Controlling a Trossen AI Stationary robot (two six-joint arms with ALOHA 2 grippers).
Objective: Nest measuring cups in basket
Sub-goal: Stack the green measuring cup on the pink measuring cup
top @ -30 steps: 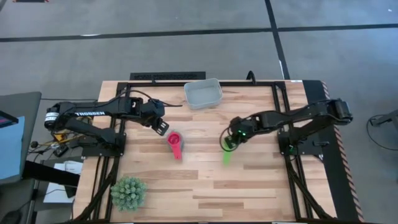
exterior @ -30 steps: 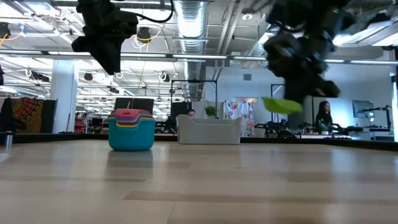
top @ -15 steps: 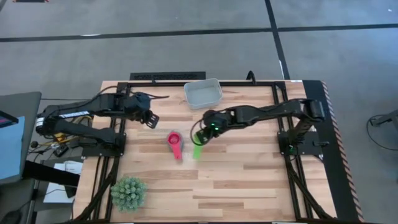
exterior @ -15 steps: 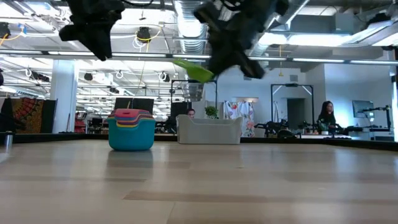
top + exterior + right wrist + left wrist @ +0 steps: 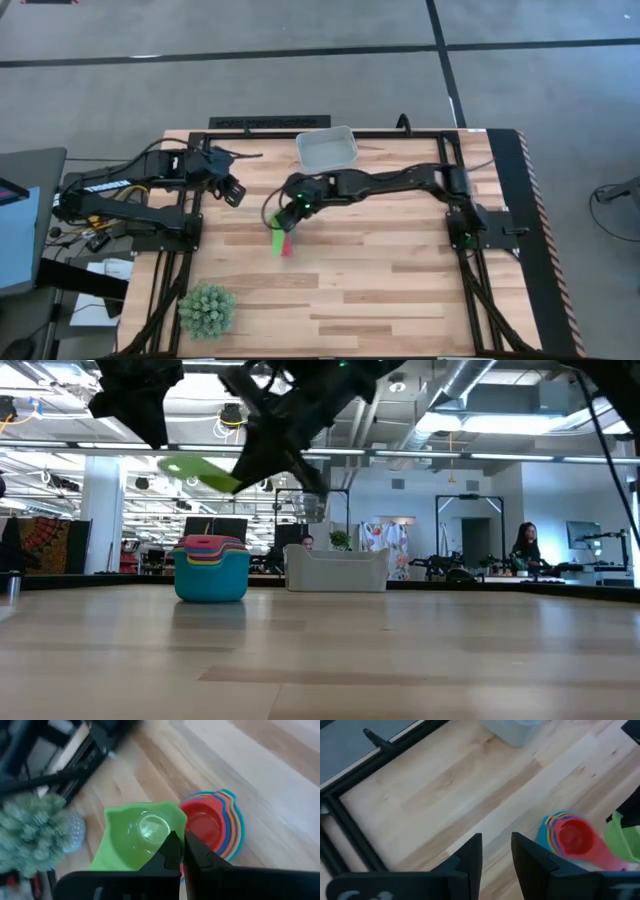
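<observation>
Next, I let go of the green measuring cup with my right gripper inside the red cup on top of the stack [image 5: 281, 230] [image 5: 202, 826].
A stack of nested measuring cups [image 5: 211, 568], red on top [image 5: 568, 835], stands on its bowls on the wooden table, left of centre. My right gripper [image 5: 291, 215] is shut on a green measuring cup [image 5: 141, 836] and carries it in the air just above and beside the stack [image 5: 216, 824]. The green cup [image 5: 200, 472] is tilted. My left gripper [image 5: 496, 852] hovers open over the far left part of the table [image 5: 232, 190], nothing between its fingers. The pale basket [image 5: 326, 148] stands at the far edge, its bottom on the table. My right gripper pinches the green cup's bowl rim [image 5: 173, 831] between its two fingers, on the side away from the handle. The fingers slant down from the table's right side. The cup is lifted clear and tilted, its handle [image 5: 276, 243] pointing toward the near edge.
A spiky green ball-shaped plant [image 5: 207, 308] sits at the near left corner. A black frame [image 5: 265, 124] runs along the table's far edge and sides. Bare wood lies at the centre and near right [image 5: 400, 290].
My right gripper has swept from the table's right half toward its left with the green cup, rising a little and rolling, and now hangs over the stack. My left gripper has drawn back from the stack toward the far left and risen.
</observation>
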